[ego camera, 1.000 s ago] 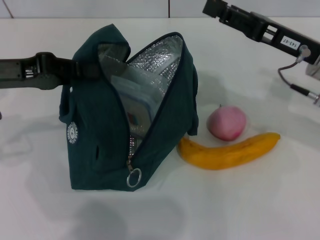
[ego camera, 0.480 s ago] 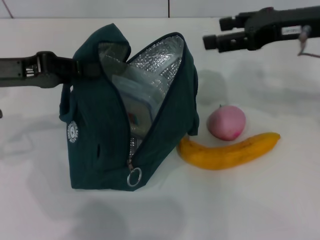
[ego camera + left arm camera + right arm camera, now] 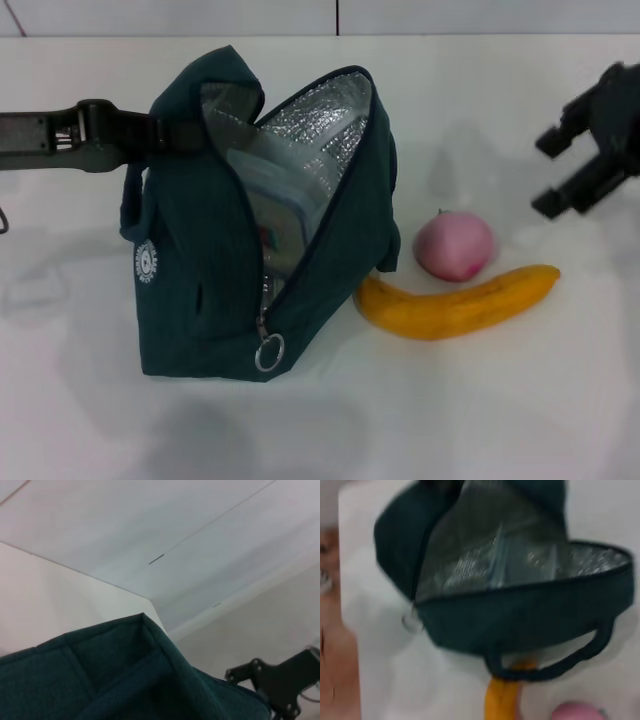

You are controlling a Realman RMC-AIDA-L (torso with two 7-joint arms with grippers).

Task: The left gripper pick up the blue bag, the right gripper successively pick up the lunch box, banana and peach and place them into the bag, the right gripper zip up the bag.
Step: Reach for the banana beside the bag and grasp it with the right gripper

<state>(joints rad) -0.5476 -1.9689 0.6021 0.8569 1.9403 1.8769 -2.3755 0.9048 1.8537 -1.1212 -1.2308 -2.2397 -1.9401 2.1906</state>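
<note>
The banana should be gripped next by my right gripper across its outer half (image 3: 493, 302), between its middle and the end farthest from the blue bag.
The blue bag (image 3: 200, 250) stands on the white table, unzipped, with its silver lining showing. The lunch box (image 3: 272, 215) sits inside it. My left gripper (image 3: 168, 137) comes in from the left and is shut on the bag's top edge, holding the mouth open. The peach (image 3: 455, 245) and the banana (image 3: 460, 300) lie on the table just right of the bag. My right gripper (image 3: 549, 170) is open and empty, in the air right of the peach. The right wrist view shows the bag (image 3: 520, 625), the banana (image 3: 502, 700) and the peach (image 3: 575, 712).
The white table (image 3: 450, 420) stretches in front of and right of the bag. A wall joins the table's far edge (image 3: 336, 34). The left wrist view shows bag fabric (image 3: 125, 680) and the right gripper (image 3: 275, 680) farther off.
My right gripper has swung from behind the fruit down to the right, beside the peach. The bag, fruit and left gripper have stayed put.
</note>
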